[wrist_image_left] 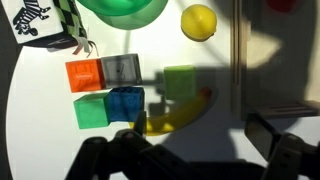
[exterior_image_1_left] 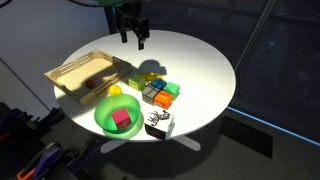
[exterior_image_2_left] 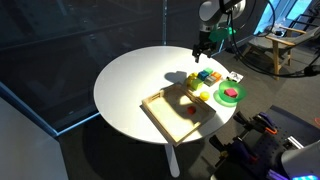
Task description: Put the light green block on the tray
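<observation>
My gripper needs to next move down to the light green block and close on its sides (exterior_image_1_left: 137, 83) (wrist_image_left: 180, 84) that face the blue block and the tray.
The light green block (wrist_image_left: 180, 82) sits on the white table, right of a cluster of orange, grey, green and blue blocks. A yellow banana (wrist_image_left: 175, 115) touches it on the near side. It shows small in an exterior view (exterior_image_2_left: 192, 79). The light-wood tray (wrist_image_left: 275, 60) lies at the right edge of the wrist view and shows in both exterior views (exterior_image_1_left: 85, 72) (exterior_image_2_left: 180, 112). My gripper (wrist_image_left: 190, 150) is open and empty. It hangs above the table, short of the block, in both exterior views (exterior_image_1_left: 132, 35) (exterior_image_2_left: 203, 45).
A green bowl (exterior_image_1_left: 118, 115) holds a red block. A lemon (wrist_image_left: 200, 22) lies between bowl and tray. The block cluster (exterior_image_1_left: 160, 92) and a black-and-white patterned box (wrist_image_left: 45, 22) stand near the table's edge.
</observation>
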